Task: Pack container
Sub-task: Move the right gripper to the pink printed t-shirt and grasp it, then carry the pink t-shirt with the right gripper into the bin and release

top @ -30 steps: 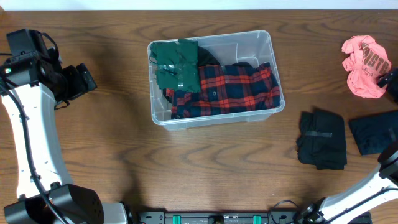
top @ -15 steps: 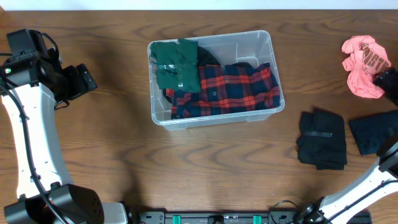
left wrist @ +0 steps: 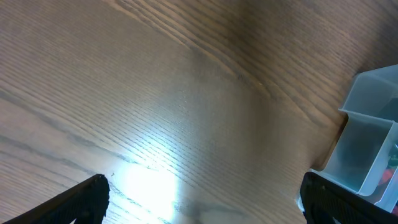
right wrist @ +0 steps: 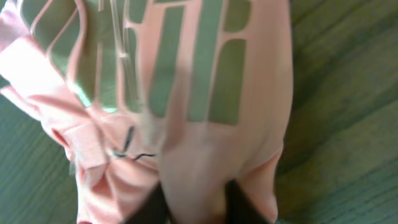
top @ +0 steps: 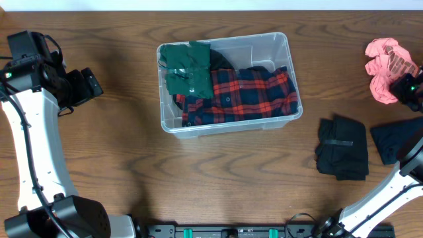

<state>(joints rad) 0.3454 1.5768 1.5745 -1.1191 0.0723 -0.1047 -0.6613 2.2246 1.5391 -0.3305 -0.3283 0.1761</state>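
Observation:
I should use my right gripper to lay the pink T-shirt down inside the container, over the back edge of the plaid shirt [top: 246, 61].
The clear plastic container [top: 281, 46] stands at the table's middle back, holding a folded green garment [top: 188, 68] and a red-and-navy plaid shirt [top: 241, 96]. Its pale corner [left wrist: 367, 149] shows at the right of the left wrist view. My left gripper [left wrist: 202, 199] hovers open over bare wood, well to the container's left [top: 82, 86]. At the far right my right gripper [top: 408, 89] is shut on a crumpled pink T-shirt [top: 386, 66]. In the right wrist view the pink T-shirt [right wrist: 186, 93], with grey lettering, fills the frame and bunches between the dark fingertips [right wrist: 239, 205].
A folded black garment [top: 342, 149] lies at the right front of the table. A folded dark navy garment [top: 395, 140] lies beside it at the right edge. Bare wood stretches between the container and these clothes.
My right gripper has closed on the pink T-shirt's lower edge and shifted slightly, and the shirt has bunched a little. The left arm has not moved.

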